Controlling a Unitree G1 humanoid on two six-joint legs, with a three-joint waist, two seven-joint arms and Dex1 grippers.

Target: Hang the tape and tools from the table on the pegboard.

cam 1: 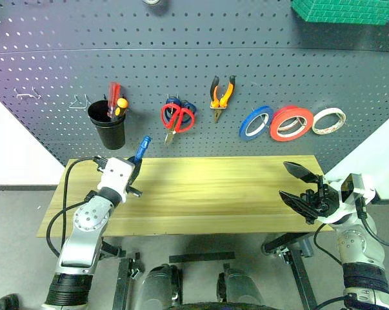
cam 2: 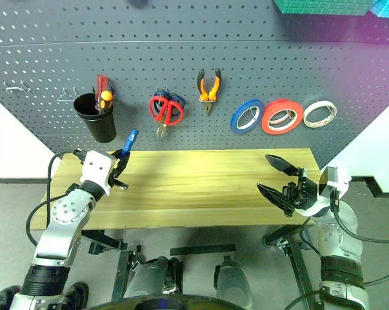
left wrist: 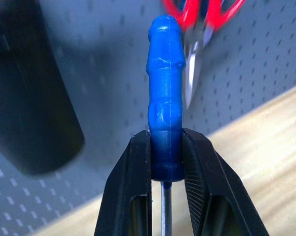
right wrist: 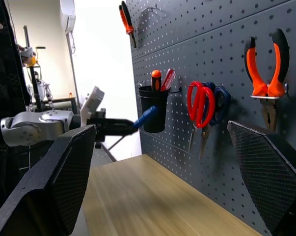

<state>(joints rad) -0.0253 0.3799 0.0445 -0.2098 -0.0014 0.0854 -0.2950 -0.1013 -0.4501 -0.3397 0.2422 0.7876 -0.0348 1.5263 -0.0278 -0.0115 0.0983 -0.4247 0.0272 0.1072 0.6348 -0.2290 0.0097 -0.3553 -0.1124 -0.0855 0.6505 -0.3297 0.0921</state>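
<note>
My left gripper is going to release the blue-handled screwdriver in the black cup [cam 1: 100, 110], next to the red screwdriver.
My left gripper [cam 1: 136, 168] is shut on the blue-handled screwdriver [cam 1: 142, 148] over the wooden table's [cam 1: 213, 194] left back part, just right of the black cup [cam 1: 108, 126]. In the left wrist view its fingers [left wrist: 138, 177] clamp the base of the screwdriver's [left wrist: 165, 83] blue handle, and the handle points at the pegboard [cam 1: 181, 51]. The red tape [cam 1: 291, 123], the red-handled scissors [cam 1: 179, 118] and the orange-and-black pliers [cam 1: 222, 95] hang on the pegboard. My right gripper [cam 1: 297, 186] stands open and empty over the table's right end.
The cup on the pegboard holds a red box cutter and an orange-handled screwdriver. A blue roll [cam 1: 256, 122] and a whitish roll [cam 1: 328, 120] flank the red tape. Blue-handled scissors hang behind the red ones. Bare wire hooks [cam 1: 79, 100] sit left of the cup. A green bin [cam 1: 342, 10] is top right.
</note>
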